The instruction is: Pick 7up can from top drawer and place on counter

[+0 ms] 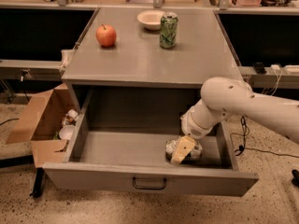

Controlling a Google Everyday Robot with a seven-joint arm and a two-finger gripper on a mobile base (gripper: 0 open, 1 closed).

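I should close my gripper on the body of the 7up can (192,153) that lies in the top drawer, so I can lift the can out.
The top drawer (117,149) is pulled wide open below the counter (140,59). The 7up can (172,147) lies on its side on the drawer floor at the right, white with a silver end, partly hidden. My gripper (183,150) reaches down into the drawer from the right and sits right over the can, with a cream finger (182,149) across its front. The white arm (243,106) comes in from the right.
On the counter stand a dark green patterned can (168,30), a red apple (106,35) and a white bowl (150,19). An open cardboard box (42,120) with rubbish sits on the floor at the left of the cabinet. Cables lie on the floor at the right.
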